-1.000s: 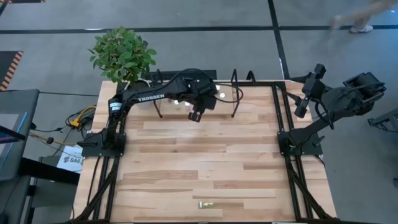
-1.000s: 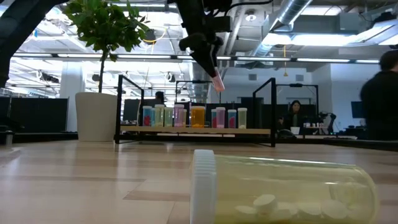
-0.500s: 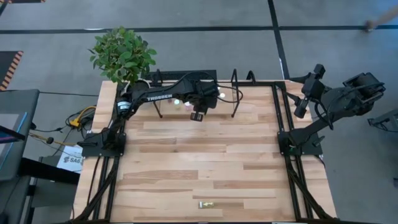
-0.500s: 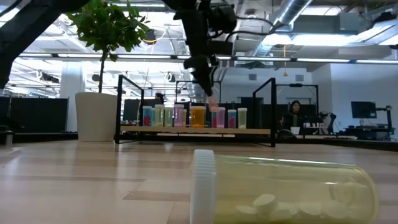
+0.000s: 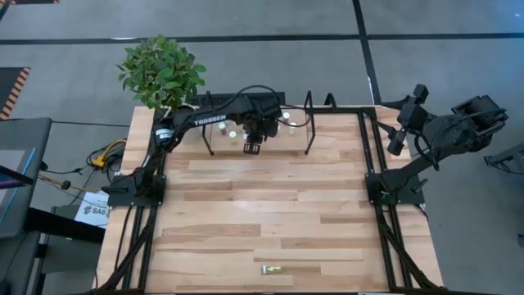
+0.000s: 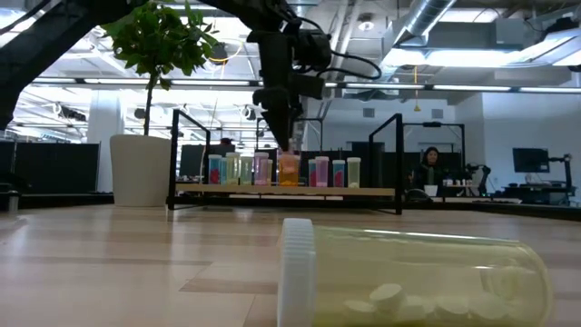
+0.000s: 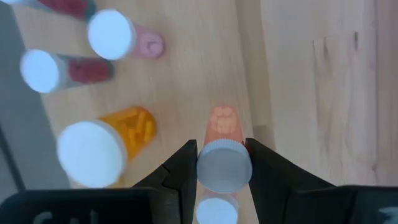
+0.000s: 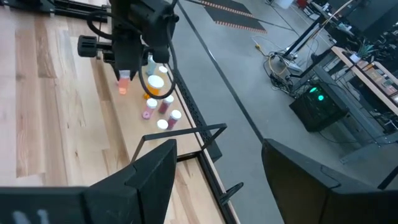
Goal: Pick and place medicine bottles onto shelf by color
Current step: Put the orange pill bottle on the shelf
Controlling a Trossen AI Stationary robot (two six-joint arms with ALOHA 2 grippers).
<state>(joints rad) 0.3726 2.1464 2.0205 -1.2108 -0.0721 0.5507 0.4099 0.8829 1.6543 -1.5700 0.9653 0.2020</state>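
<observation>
Next, I let go of the pinkish-red bottle with my left gripper on the shelf's board (image 5: 246, 138) (image 7: 220, 132), just in front of the larger orange bottle.
The shelf (image 5: 286, 135), a light board in a black frame with end loops, stands at the table's far edge. On it stands a row of medicine bottles (image 6: 238, 169), among them a larger orange one (image 7: 102, 146) and red ones (image 7: 68, 70). My left gripper (image 5: 251, 147) hangs over the shelf's near edge, shut on a small pinkish-red bottle (image 7: 222, 121) with a white cap. A yellow bottle (image 5: 271, 269) lies on its side near the table's front edge. My right gripper (image 8: 217, 180) waits open, raised beyond the table's right far corner. My left gripper pinches the pinkish-red bottle at its white cap (image 7: 224, 167) between its two fingers. The fingers come from above, pointing almost straight down. The bottle hangs upright below them (image 8: 124, 84), over the near edge of the shelf's board; whether its base touches the board I cannot tell.
A potted plant (image 5: 161, 72) stands at the table's far left corner, just left of the shelf. The shelf's upright end loops (image 6: 398, 163) flank the row of bottles. The wide plank tabletop (image 5: 270, 213) stretches between the shelf and the lying yellow bottle.
My left gripper has sunk toward the shelf and shifted toward the table's left, carrying the pinkish-red bottle. It has tipped from a slant to nearly straight down, so the bottle now hangs upright, level with the row of standing bottles.
</observation>
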